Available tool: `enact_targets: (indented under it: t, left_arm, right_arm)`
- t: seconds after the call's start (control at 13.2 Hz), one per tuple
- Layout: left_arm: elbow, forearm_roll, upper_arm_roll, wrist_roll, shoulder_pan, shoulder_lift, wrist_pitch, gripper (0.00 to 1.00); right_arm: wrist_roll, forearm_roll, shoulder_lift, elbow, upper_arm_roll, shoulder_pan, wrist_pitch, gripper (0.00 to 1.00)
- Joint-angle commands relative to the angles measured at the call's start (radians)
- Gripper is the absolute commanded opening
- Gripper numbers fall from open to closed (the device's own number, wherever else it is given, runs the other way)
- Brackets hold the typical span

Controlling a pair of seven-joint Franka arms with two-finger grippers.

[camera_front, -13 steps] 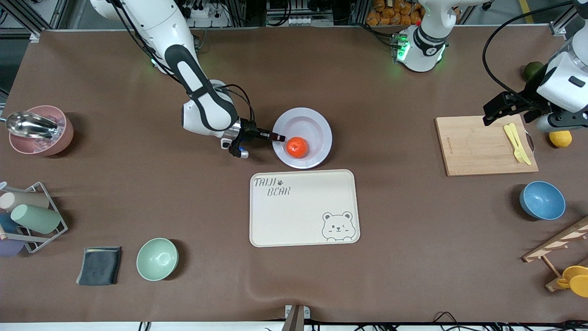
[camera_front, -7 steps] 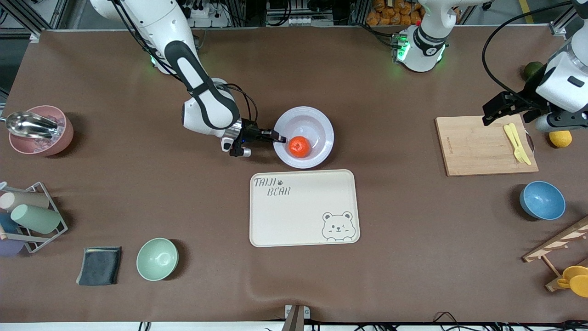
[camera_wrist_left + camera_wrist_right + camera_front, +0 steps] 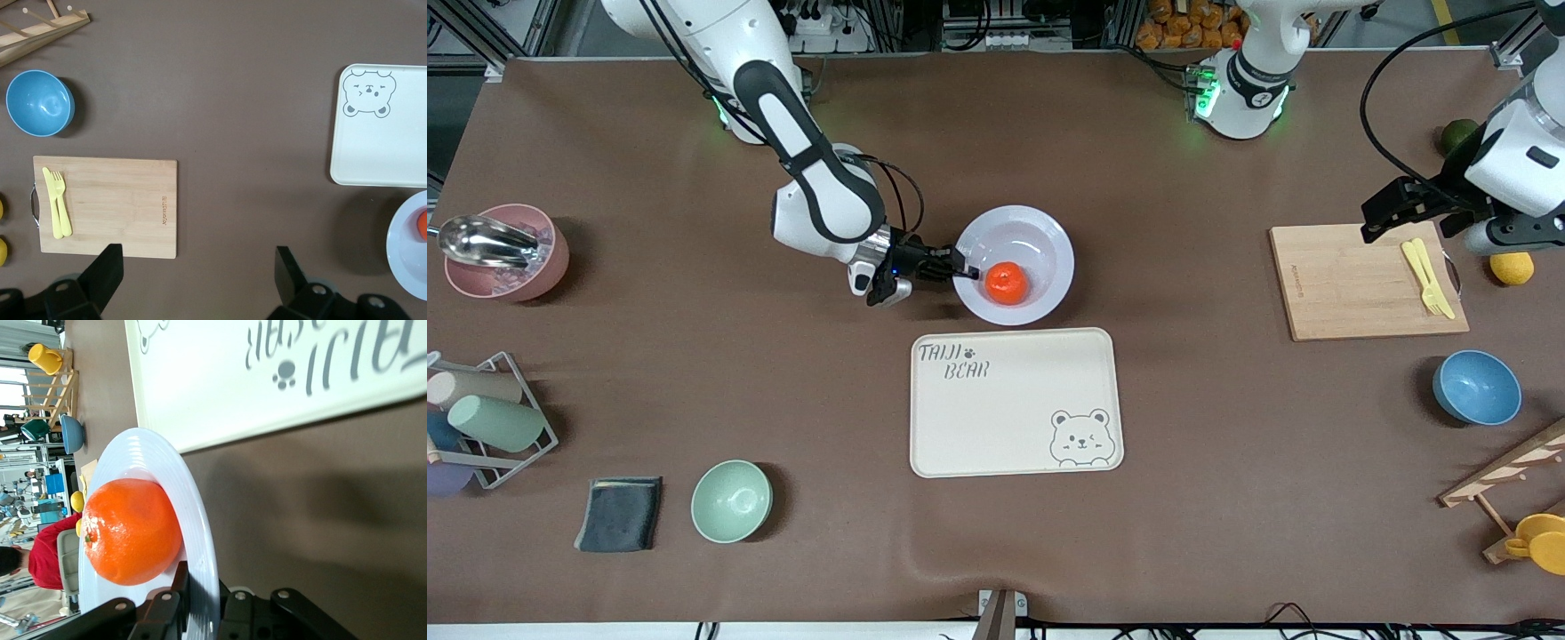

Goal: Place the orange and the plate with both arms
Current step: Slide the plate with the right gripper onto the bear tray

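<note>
The plate with the orange, now tilted just above the mat, will go down from my right gripper on the cream tray (image 3: 1037,388) (image 3: 199,348), between the tray's lettering and bear.
The pale lavender-white plate (image 3: 1040,242) is held just above the table mat, tilted, with the orange (image 3: 1006,284) resting in it against its lower side. My right gripper (image 3: 966,272) is shut on the plate's rim at the right arm's end. In the right wrist view the rim (image 3: 200,520) passes between the black fingers (image 3: 181,583) and the orange (image 3: 130,530) lies close to them. My left gripper (image 3: 1385,216) is open and empty over the wooden board's corner (image 3: 1285,240); its fingers (image 3: 107,267) show wide apart in the left wrist view.
The cream bear tray (image 3: 1014,402) lies just nearer the camera than the plate. The wooden board (image 3: 1360,293) carries a yellow fork and knife (image 3: 1427,276). A blue bowl (image 3: 1476,388), a lemon (image 3: 1512,267), a green bowl (image 3: 731,500), a grey cloth (image 3: 618,514), a pink bowl (image 3: 503,253) and a cup rack (image 3: 480,418) stand around.
My right gripper has lifted and tilted the plate by its rim; the orange has stayed in it at its lower side. The left arm has not moved.
</note>
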Motion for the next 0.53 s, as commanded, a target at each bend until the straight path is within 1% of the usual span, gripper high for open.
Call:
enact_targets:
  t: [0.0, 0.15, 0.3, 0.45]
  left_arm:
    - [0.008, -0.023, -0.001, 0.020, 0.011, -0.005, -0.005, 1.00]
    - [0.020, -0.022, -0.001, 0.020, 0.011, 0.004, -0.005, 1.00]
    - [0.022, -0.023, 0.000, 0.021, 0.014, 0.007, -0.006, 1.00]
    - [0.022, -0.013, 0.011, 0.038, 0.015, 0.007, -0.009, 1.00]
  right_arm:
    - [-0.063, 0.031, -0.021, 0.009, 0.001, -0.050, -0.007, 0.00]
    - [-0.051, 0.030, -0.013, 0.061, -0.002, -0.082, -0.009, 0.00]
    - [-0.044, 0.030, 0.031, 0.127, -0.004, -0.096, -0.007, 0.00]
    - [-0.043, 0.030, 0.073, 0.179, -0.019, -0.095, -0.007, 0.00]
